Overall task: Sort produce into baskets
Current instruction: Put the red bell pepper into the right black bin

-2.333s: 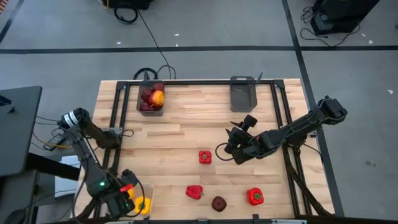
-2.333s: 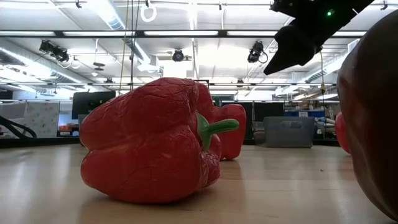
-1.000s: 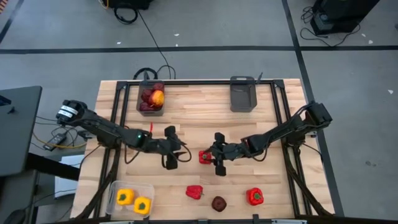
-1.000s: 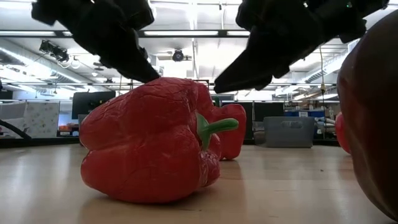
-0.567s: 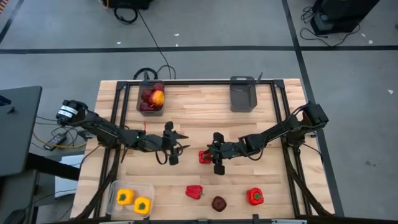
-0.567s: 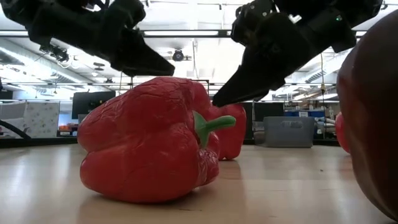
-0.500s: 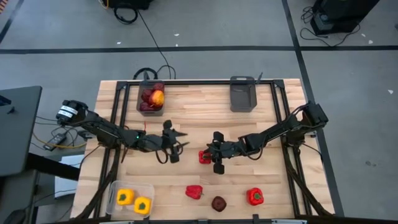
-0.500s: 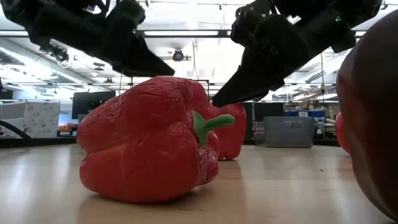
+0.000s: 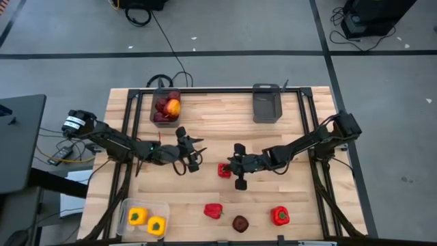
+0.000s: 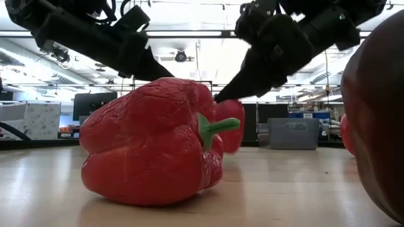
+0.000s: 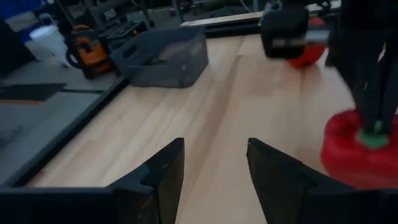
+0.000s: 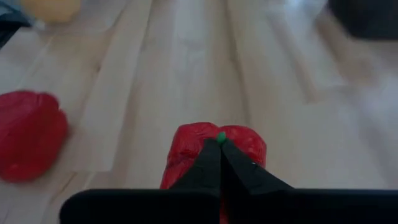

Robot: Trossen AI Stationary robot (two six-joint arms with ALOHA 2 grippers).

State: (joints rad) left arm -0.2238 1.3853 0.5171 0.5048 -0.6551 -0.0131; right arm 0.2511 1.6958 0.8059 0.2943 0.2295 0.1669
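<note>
I need to let go of the red bell pepper with my right gripper inside the far half of the empty dark bin [image 9: 264,98].
My right gripper [image 9: 232,167] is shut on a red bell pepper [image 9: 224,171] at the table's middle; the pepper also shows in the right wrist view [image 12: 186,146]. My left gripper [image 9: 190,156] is open and empty just left of it, above the table [image 11: 214,168]. Another red pepper [image 9: 213,211], a maroon apple [image 9: 240,223] and a third red pepper [image 9: 279,216] lie near the front edge. A dark bin [image 9: 166,117] at the far left holds apples. A dark bin [image 9: 266,104] stands at the far right. A clear bin [image 9: 127,205] at the front left holds two yellow peppers. My right gripper pinches the pepper's green stem [image 12: 220,137], on its top, between its two fingertips [image 12: 208,163]. The fingers come from above, slanting from the table's right. The pepper hangs upright below them, a little clear of the table in the low view [image 10: 228,126].
Black rails [image 9: 127,137] run along the table's left, right and far edges. Bare wood lies between the grippers and the far bins. In the low view the front red pepper [image 10: 151,151] and the apple [image 10: 379,113] fill the foreground.
My left gripper has moved a little toward the back, away from the pepper in my right gripper. The pepper in my right gripper has risen a little off the table.
</note>
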